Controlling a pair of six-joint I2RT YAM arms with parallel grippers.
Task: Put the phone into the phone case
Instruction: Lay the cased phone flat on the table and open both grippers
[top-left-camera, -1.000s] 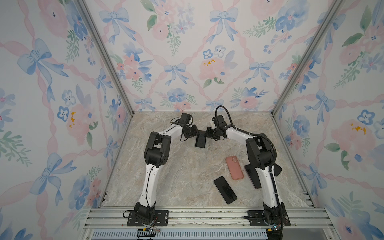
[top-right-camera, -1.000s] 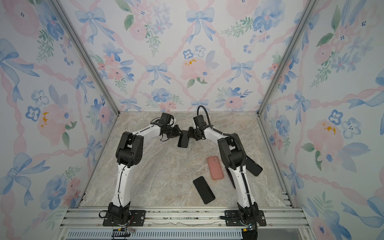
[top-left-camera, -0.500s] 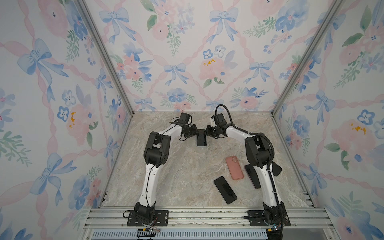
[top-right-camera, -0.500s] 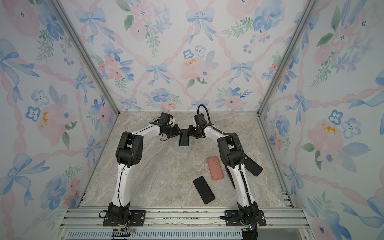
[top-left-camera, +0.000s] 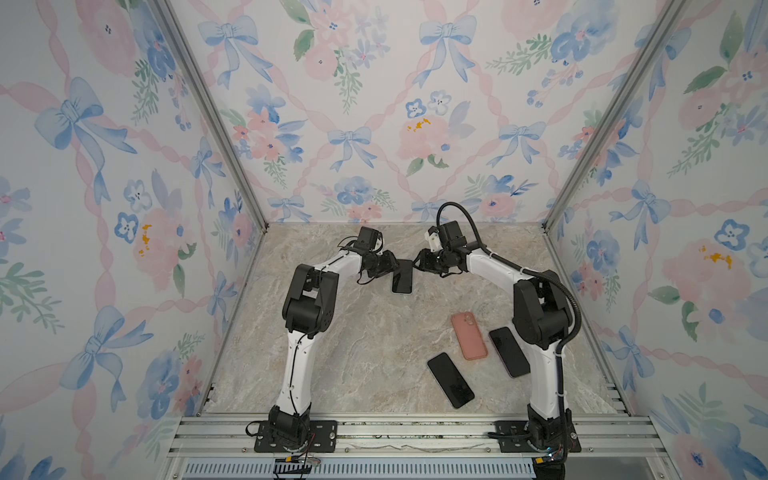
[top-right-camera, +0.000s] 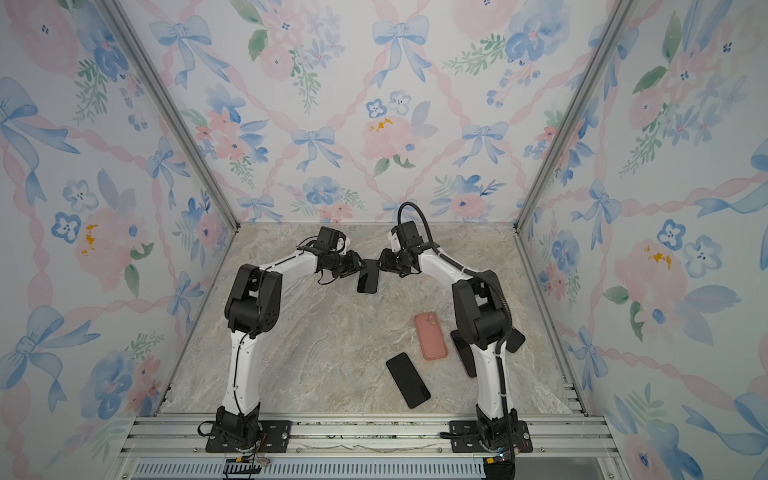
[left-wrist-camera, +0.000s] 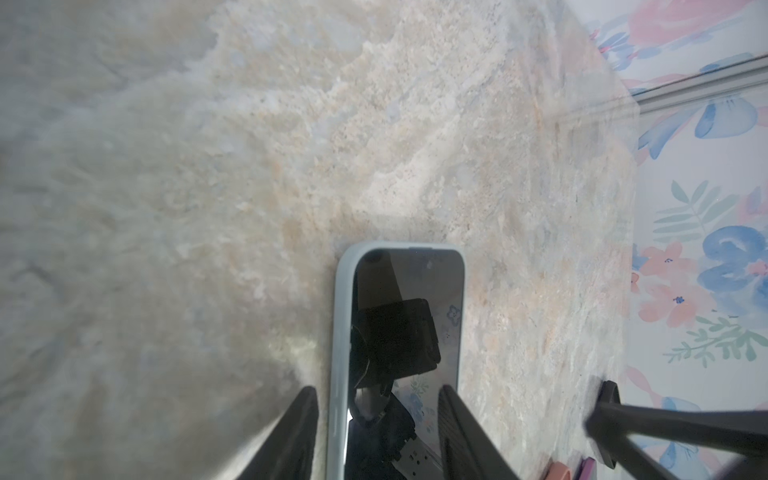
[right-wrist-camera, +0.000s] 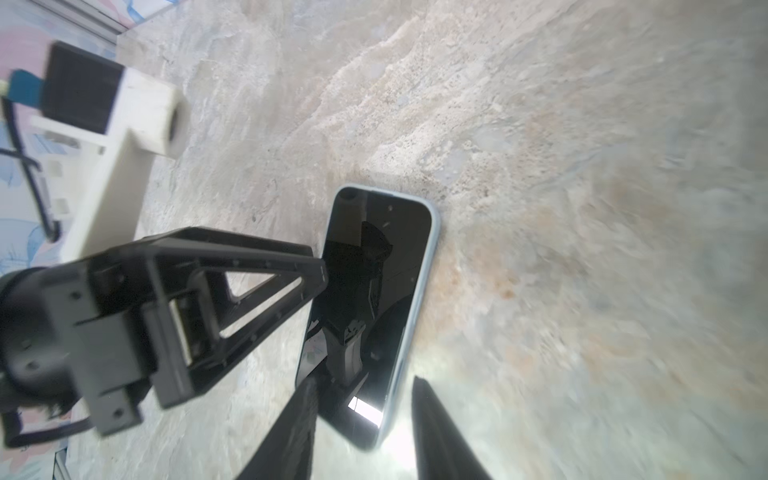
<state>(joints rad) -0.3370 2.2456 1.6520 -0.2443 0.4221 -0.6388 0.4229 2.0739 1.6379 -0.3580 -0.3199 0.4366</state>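
The cased phone lies flat on the table and both my grippers are open, so next both arms should pull back toward their bases and leave it there.
The phone (top-left-camera: 402, 276) lies screen up on the marble table at the back centre, seated in a light blue phone case (left-wrist-camera: 343, 332) whose rim shows round the black screen (right-wrist-camera: 374, 266). In both top views my left gripper (top-left-camera: 395, 266) and right gripper (top-left-camera: 417, 262) meet at its far end from either side. In the left wrist view my left gripper (left-wrist-camera: 378, 388) is open and straddles the cased phone, with a gap beside the rim. In the right wrist view my right gripper (right-wrist-camera: 362, 382) is also open astride the phone's end, and the left gripper's fingers (right-wrist-camera: 249, 282) show beside it.
A pink phone case (top-left-camera: 468, 336) lies open side up at the right. A black phone (top-left-camera: 450, 380) lies nearer the front rail. Another dark phone (top-left-camera: 509, 351) is partly under my right arm. Floral walls close in on three sides.
Both grippers' jaws have widened and come off the cased phone's sides. The phone has settled slightly and lies on the table between them.
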